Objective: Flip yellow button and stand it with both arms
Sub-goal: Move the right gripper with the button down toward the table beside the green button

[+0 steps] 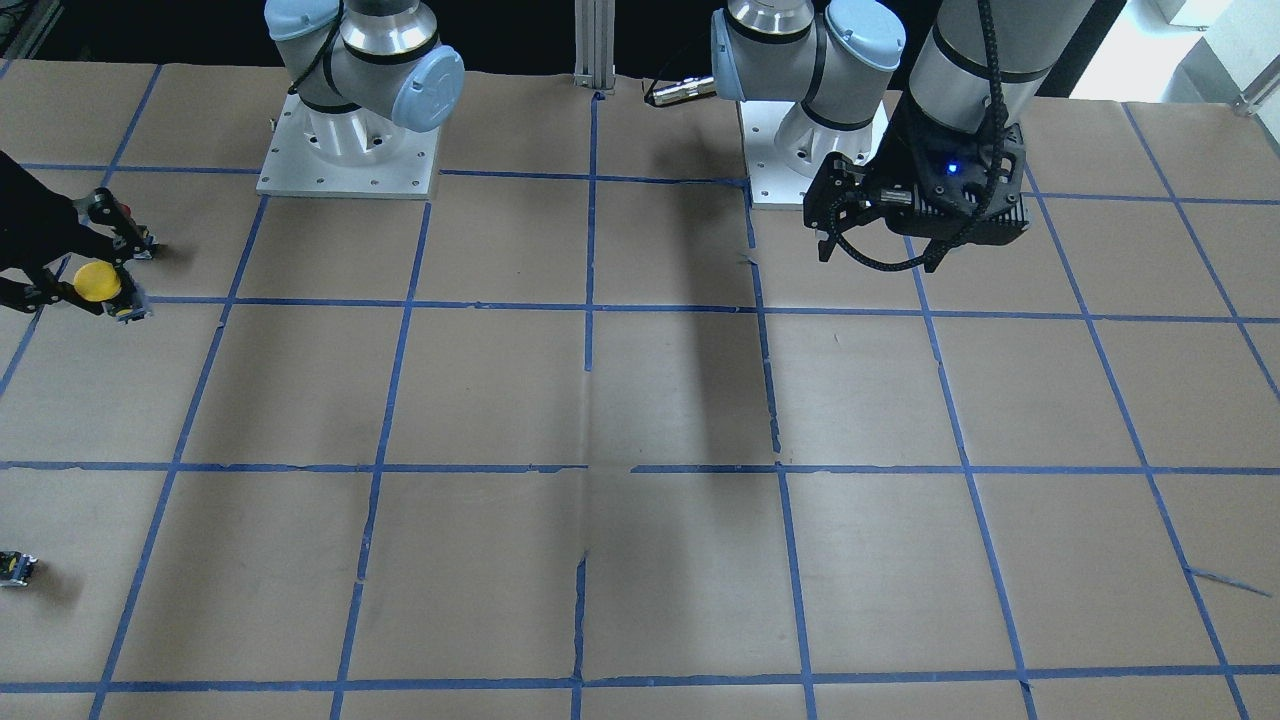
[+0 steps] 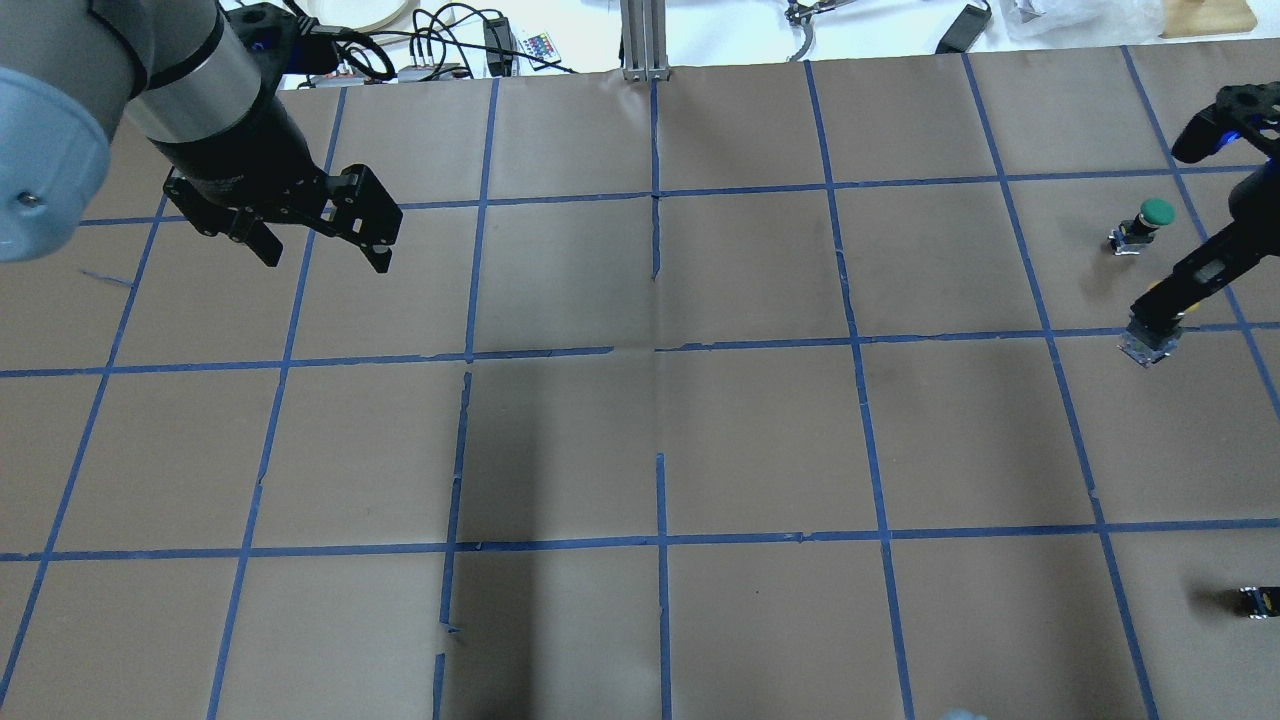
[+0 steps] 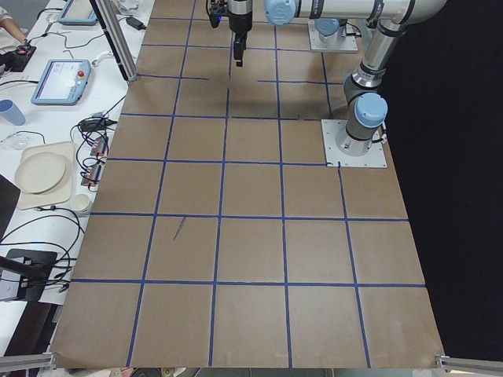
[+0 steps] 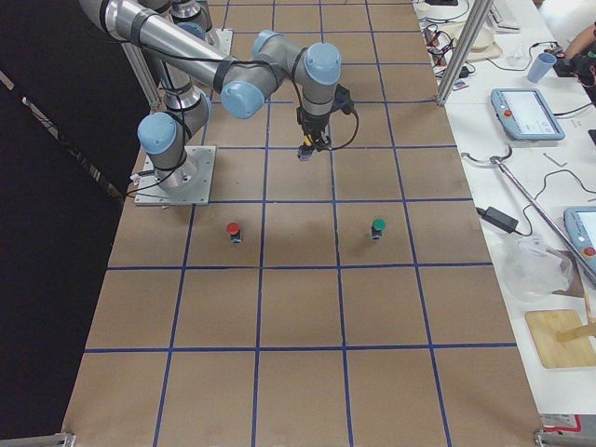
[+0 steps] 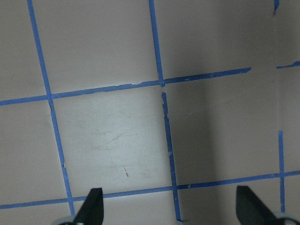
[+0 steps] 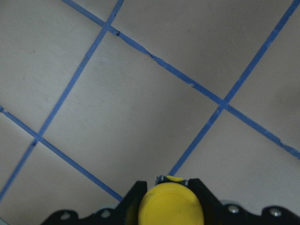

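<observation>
The yellow button will go down from my right gripper mid-way across the blue tape square (image 1: 101, 390), next to the red-capped button.
My right gripper (image 1: 122, 288) is shut on the yellow button (image 1: 97, 282) and holds it above the table at my far right. In the right wrist view the yellow cap (image 6: 171, 206) sits between the fingers and faces the camera. In the overhead view the right gripper (image 2: 1152, 332) points down, with the button's contact block (image 2: 1147, 346) at its fingertips. My left gripper (image 1: 876, 256) is open and empty, held high near its base. It also shows in the overhead view (image 2: 326, 258) and in the left wrist view (image 5: 171, 211).
A green-capped button (image 2: 1148, 215) and a red-capped button (image 4: 233, 229) stand on the table near the right gripper. A small dark block (image 2: 1258, 600) lies at the overhead view's right edge. The table is brown paper with a blue tape grid (image 1: 590, 310).
</observation>
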